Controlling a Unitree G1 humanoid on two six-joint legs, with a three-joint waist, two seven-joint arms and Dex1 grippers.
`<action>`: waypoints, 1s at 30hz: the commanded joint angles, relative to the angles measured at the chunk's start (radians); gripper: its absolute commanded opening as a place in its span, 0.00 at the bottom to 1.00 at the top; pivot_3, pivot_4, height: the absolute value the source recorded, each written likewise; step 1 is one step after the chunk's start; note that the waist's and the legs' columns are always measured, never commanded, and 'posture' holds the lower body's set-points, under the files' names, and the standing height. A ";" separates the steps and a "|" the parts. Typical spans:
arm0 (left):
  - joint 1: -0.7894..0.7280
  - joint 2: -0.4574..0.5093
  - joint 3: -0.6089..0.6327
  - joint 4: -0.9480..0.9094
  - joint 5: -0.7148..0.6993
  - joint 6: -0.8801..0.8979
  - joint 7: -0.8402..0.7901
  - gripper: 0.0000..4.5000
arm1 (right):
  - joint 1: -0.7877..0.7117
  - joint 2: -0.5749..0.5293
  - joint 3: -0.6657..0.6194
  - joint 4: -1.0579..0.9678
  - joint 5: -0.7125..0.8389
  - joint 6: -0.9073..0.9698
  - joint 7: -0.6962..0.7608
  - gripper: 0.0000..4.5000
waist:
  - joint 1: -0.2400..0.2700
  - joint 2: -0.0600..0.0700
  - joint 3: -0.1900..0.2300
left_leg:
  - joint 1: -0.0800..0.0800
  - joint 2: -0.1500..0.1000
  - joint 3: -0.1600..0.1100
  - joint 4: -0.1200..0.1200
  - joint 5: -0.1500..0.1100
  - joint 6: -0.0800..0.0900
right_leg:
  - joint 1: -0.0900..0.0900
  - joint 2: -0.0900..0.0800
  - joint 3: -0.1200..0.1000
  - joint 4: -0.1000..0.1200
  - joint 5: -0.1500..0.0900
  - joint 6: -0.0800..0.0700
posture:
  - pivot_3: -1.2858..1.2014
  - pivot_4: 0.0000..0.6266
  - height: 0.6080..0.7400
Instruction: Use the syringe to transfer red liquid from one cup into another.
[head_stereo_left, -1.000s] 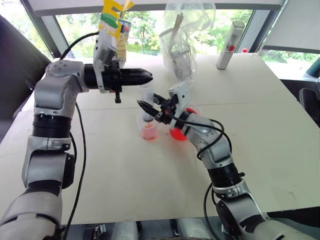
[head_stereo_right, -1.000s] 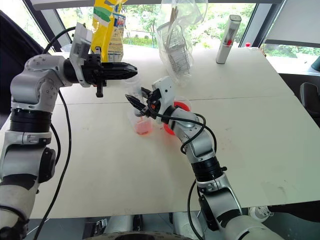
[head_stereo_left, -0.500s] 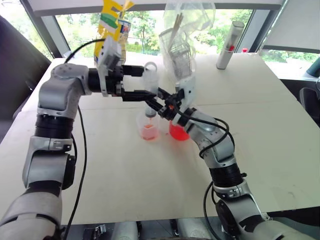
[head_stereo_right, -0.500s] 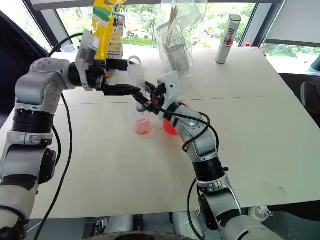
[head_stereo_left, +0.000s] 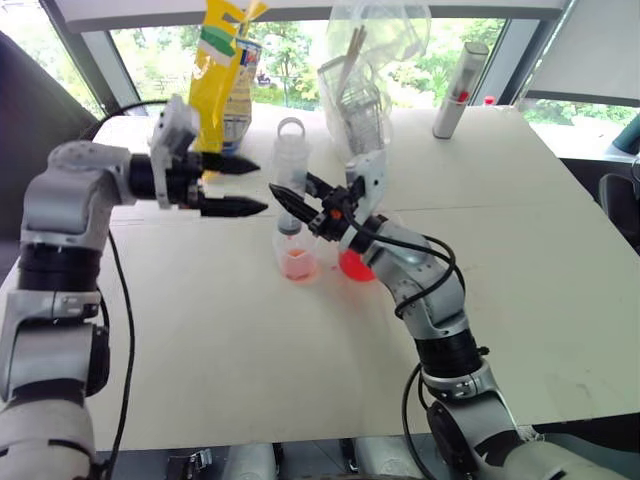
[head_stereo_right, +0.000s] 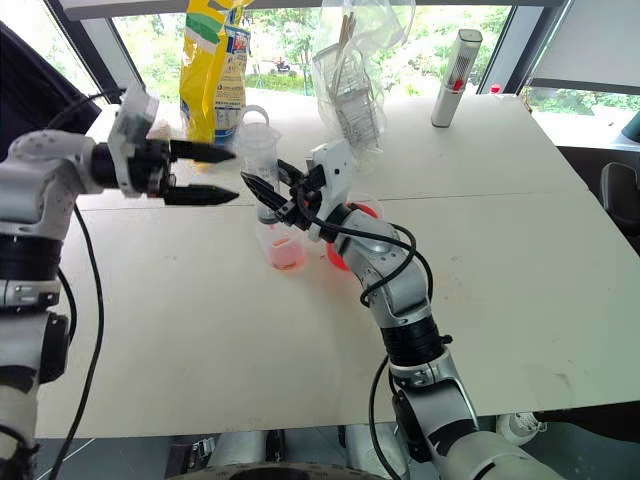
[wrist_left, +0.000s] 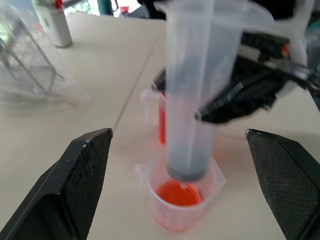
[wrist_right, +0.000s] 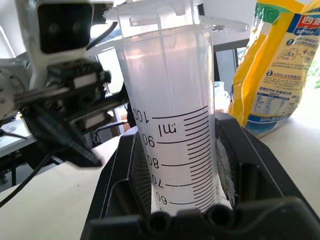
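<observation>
The syringe will leave my right gripper on the table (head_stereo_left: 446, 260) beside the red beaker, away from the small clear cup.
The syringe (head_stereo_left: 290, 175) stands upright with my right gripper (head_stereo_left: 292, 202) shut on its clear barrel (wrist_right: 172, 115). Its dark seal (wrist_left: 187, 165) sits low in the barrel and the plunger ring is at the top. The tip hangs just over the small clear cup (head_stereo_left: 298, 262), which holds a shallow layer of red liquid (wrist_left: 177, 194). The vivid red beaker (head_stereo_left: 355, 265) stands right of it, partly behind my right arm. My left gripper (head_stereo_left: 260, 186) is open, level with the syringe's upper half and a short gap to its left, its fingers (wrist_left: 85, 170) touching nothing.
At the table's (head_stereo_left: 250, 350) far side stand a yellow snack bag (head_stereo_left: 225, 60), a clear plastic bag (head_stereo_left: 365, 80) holding utensils, and a silver cylinder (head_stereo_left: 458, 90) with a red mark. The table's near edge runs just in front of me.
My left gripper was shut above the syringe, opened around the plunger top, and has now drawn away to the left and slightly down. The right gripper kept the syringe over the small cup.
</observation>
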 joint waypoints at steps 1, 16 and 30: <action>0.021 0.026 0.017 -0.087 -0.026 0.020 -0.003 0.98 | -0.016 0.001 -0.023 -0.049 0.030 0.021 -0.010 0.31 | 0.001 0.000 0.000 | 0.000 0.000 0.000 0.000 0.000 0.000 | 0.000 0.000 0.000 0.000 0.000 0.000 | 0.52 0.24 0.99; 0.058 0.000 -0.024 -0.122 0.002 -0.038 0.005 0.98 | -0.382 -0.298 -0.484 -0.224 0.252 0.903 -0.372 0.31 | 0.002 0.000 0.000 | 0.000 0.000 0.000 -0.002 0.000 0.000 | 0.000 -0.004 0.001 -0.001 0.000 0.000 | 0.52 0.24 0.99; 0.053 -0.043 -0.064 -0.114 0.023 -0.088 0.009 0.98 | -0.498 -0.630 -0.145 0.407 0.202 1.227 -0.222 0.31 | -0.003 0.001 0.001 | -0.001 0.000 0.004 -0.004 -0.001 0.002 | -0.004 0.001 0.004 -0.004 0.000 0.000 | 0.52 0.24 0.99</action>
